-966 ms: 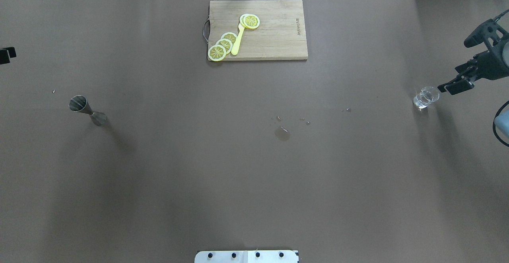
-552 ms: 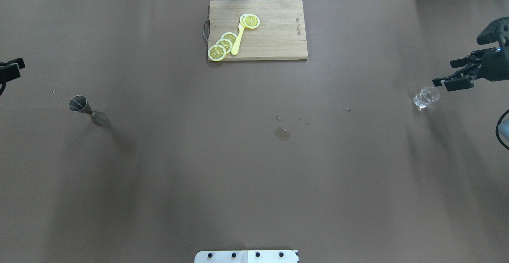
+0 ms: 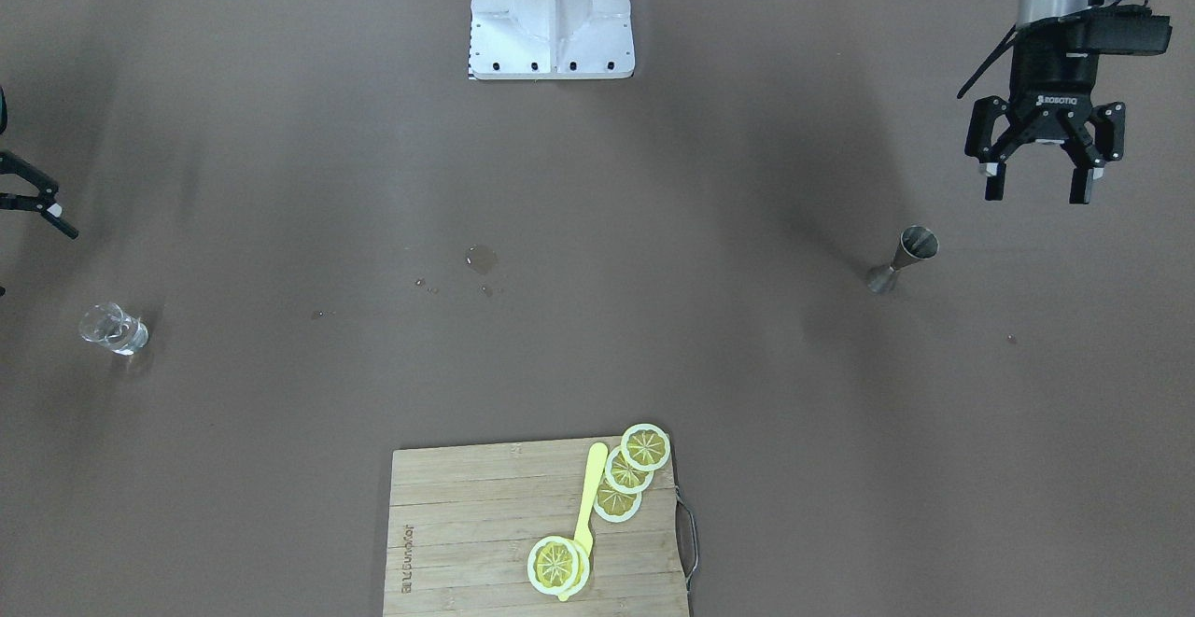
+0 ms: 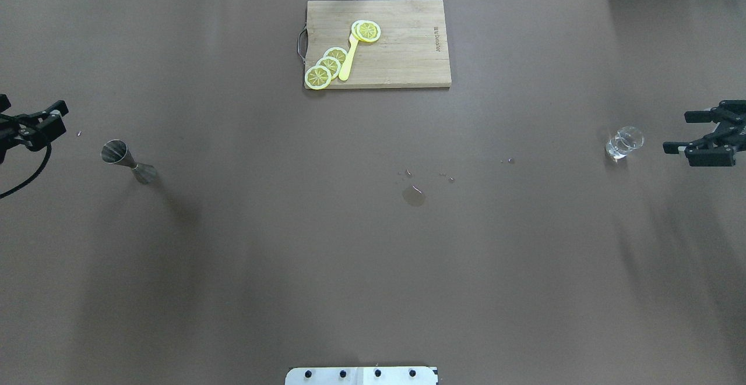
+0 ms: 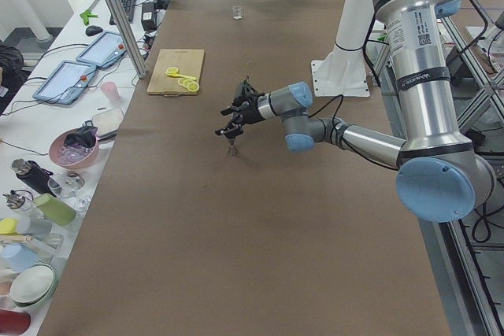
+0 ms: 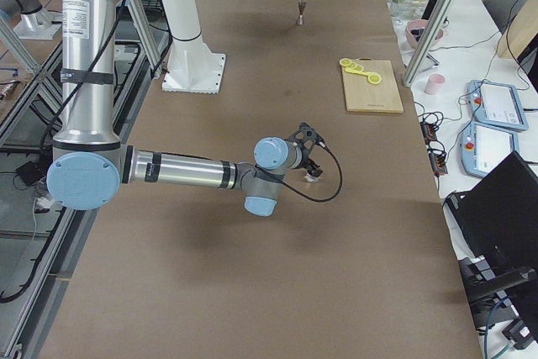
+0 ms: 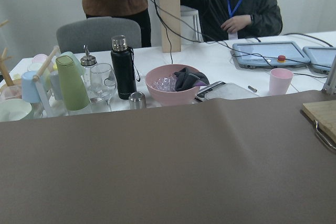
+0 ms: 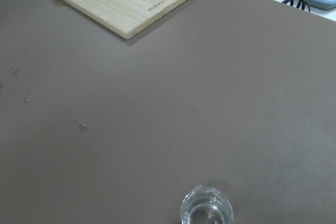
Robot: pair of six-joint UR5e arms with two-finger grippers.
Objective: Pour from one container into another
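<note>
Next, my right gripper goes to the small clear glass and closes around its sides (image 3: 117, 330) (image 8: 207, 214), below the glass's rim.
The grey steel jigger (image 4: 125, 161) stands upright on the brown table at the left, also seen in the front view (image 3: 904, 258). My left gripper (image 4: 53, 118) hovers open just left of it, apart from it; from the front, the left gripper (image 3: 1036, 183) points down with nothing between its fingers. The small clear glass (image 4: 623, 141) stands upright at the far right and shows low in the right wrist view (image 8: 207, 211). My right gripper (image 4: 683, 133) is open a short way to its right, not touching it.
A wooden cutting board (image 4: 408, 53) with lemon slices (image 4: 326, 66) and a yellow tool lies at the back centre. A small wet spot (image 4: 414, 195) and droplets mark the table's middle. Cups, a bottle and a pink bowl (image 7: 176, 82) crowd the bench beyond the table's back edge, towards the left.
The left gripper has come in from the left edge toward the jigger. The right gripper has risen and moved further right of the glass. Jigger and glass have not moved.
</note>
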